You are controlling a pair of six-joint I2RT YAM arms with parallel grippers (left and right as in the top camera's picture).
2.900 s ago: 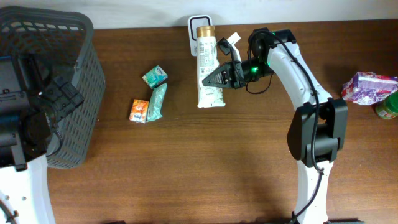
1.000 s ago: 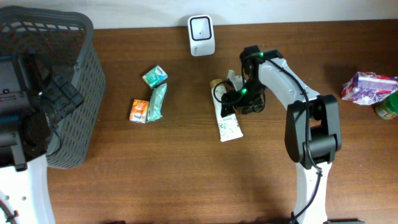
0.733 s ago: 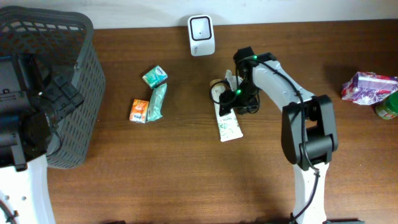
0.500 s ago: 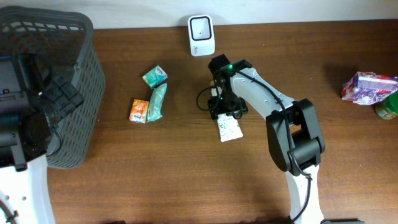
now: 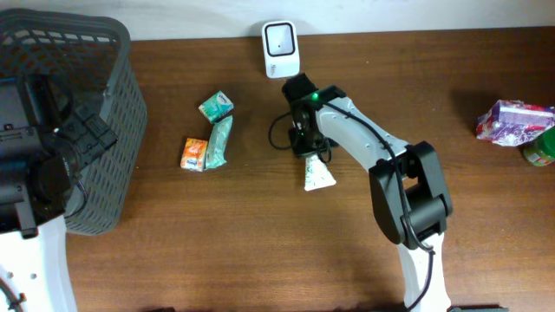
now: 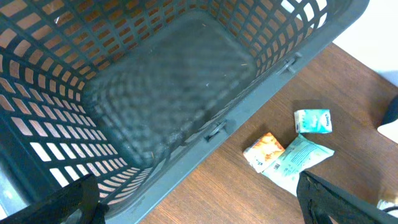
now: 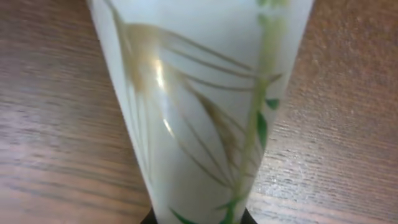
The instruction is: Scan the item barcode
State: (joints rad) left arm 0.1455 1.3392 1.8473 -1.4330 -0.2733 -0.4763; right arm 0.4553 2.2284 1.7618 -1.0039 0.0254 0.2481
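The robot's right gripper will set the white tube down on the table (image 5: 522,180) just in front of the green jar.
The item is a white tube with a green and gold leaf print (image 5: 317,172); it lies mid-table with its wide crimped end toward the front. My right gripper (image 5: 307,146) is shut on its upper end. Seen from the right wrist, the tube (image 7: 199,93) fills the middle of the frame, with table on both sides, and only dark finger bases show at the bottom edge on either side of it, where my right gripper (image 7: 199,219) sits. No barcode shows. The white scanner (image 5: 280,37) stands at the back edge, just beyond the gripper. My left gripper (image 6: 202,205) hangs open over the basket rim, holding nothing.
A dark mesh basket (image 5: 104,95) fills the left side. Two teal packets (image 5: 216,106) (image 5: 219,141) and an orange one (image 5: 193,154) lie between the basket and the tube. A pink package (image 5: 513,120) and a green jar (image 5: 539,149) sit at the far right edge.
My right gripper set the tube down, then moved left to its upper end and shut on it. The tube now looks shorter from above. The left arm has not moved.
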